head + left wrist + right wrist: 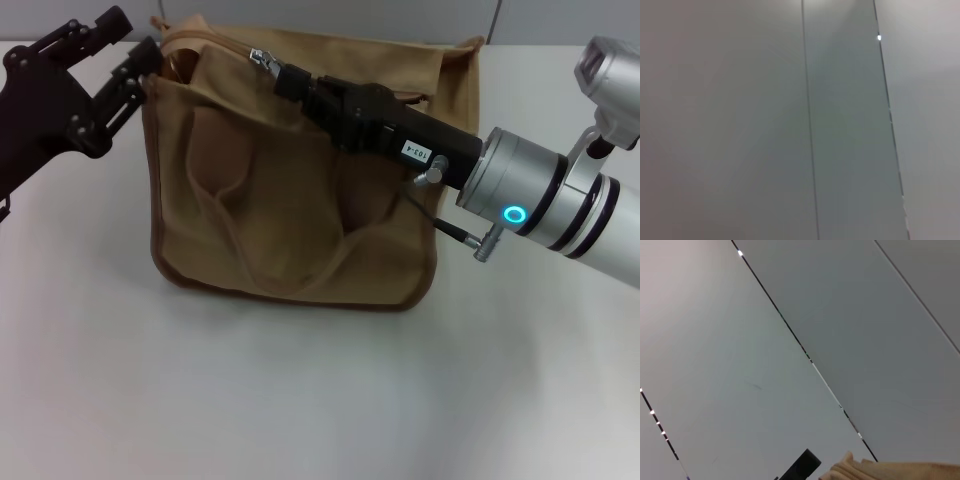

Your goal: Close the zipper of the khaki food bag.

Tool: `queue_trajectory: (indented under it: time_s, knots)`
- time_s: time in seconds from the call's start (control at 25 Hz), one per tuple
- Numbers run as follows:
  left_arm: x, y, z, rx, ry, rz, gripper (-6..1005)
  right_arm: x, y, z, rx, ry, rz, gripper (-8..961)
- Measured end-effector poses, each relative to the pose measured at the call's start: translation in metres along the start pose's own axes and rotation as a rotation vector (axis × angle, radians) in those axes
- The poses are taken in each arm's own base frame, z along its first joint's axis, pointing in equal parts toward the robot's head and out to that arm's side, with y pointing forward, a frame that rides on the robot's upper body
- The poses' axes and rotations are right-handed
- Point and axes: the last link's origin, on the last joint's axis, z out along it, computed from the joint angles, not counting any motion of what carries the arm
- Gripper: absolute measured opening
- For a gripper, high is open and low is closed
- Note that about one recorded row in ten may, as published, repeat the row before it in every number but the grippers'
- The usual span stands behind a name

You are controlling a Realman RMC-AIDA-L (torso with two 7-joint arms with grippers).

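The zipper's end curves slack, so next my left gripper pinches the bag's top corner (168, 64) and pulls it tight before my right gripper slides the pull tab.
The khaki food bag (290, 200) stands upright on the white table, its carrying handle hanging down the front, facing me. Its top gapes at the left end. The zipper (215, 42) runs along the top edge, and its silver pull tab (262, 58) sits left of the middle. My right gripper (282, 74) reaches in from the right over the bag's top and is shut on the pull tab. My left gripper (140, 38) is at the bag's top left corner, fingers apart, the lower fingertip (148, 55) touching the bag's end. A strip of khaki fabric (890, 471) shows in the right wrist view.
The white table (300, 400) spreads in front of and around the bag. A grey panelled wall (560, 20) stands behind it. The left wrist view shows only wall panels (740, 125).
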Motion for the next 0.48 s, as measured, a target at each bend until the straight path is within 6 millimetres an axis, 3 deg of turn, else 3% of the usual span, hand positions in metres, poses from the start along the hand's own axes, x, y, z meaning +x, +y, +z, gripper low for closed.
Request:
queue_trajectory:
  time_s: [0.28, 0.48]
  knots:
    - [-0.0025, 0.0008, 0.0050, -0.036, -0.062, 0.044, 489, 0.0000, 0.0007, 0.0012, -0.002, -0.002, -0.001, -2]
    - [-0.0054, -0.0027, 0.0105, -0.012, -0.070, 0.038, 482, 0.0002, 0.0014, 0.0021, -0.006, -0.002, -0.001, -2]
